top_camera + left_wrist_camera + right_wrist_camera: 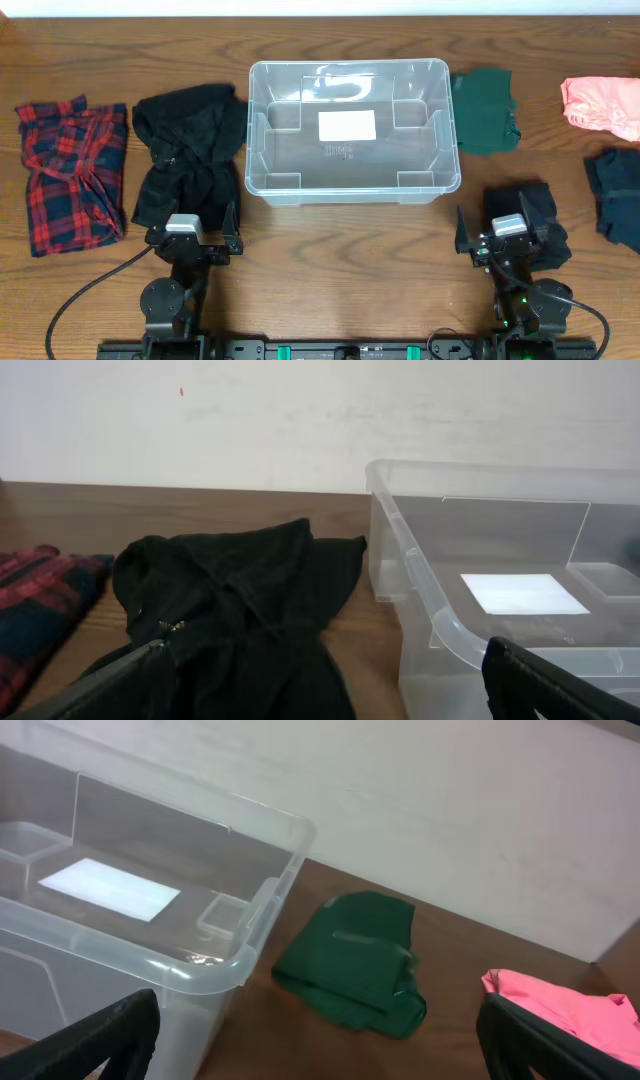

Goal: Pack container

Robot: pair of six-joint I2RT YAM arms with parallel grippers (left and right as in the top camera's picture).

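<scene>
The black hooded garment's gathered middle (190, 156) (238, 618) lies between its upper and lower parts. My left gripper goes there next and closes on it.
The clear plastic container (300, 190) stands at the table's middle back, empty, with a white label (347, 126) on its base; it also shows in the left wrist view (430, 610) and the right wrist view (250, 960). A black hooded garment (190, 155) lies left of it, also in the left wrist view (240, 600). A green garment (485, 110) lies right of it, also in the right wrist view (355, 960). My left gripper (196, 238) is open and empty at the front left. My right gripper (500, 238) is open and empty at the front right.
A red plaid garment (70, 170) lies at the far left. A pink garment (603, 105) is at the back right, a dark blue one (615, 195) below it. A black garment (535, 215) lies under the right arm.
</scene>
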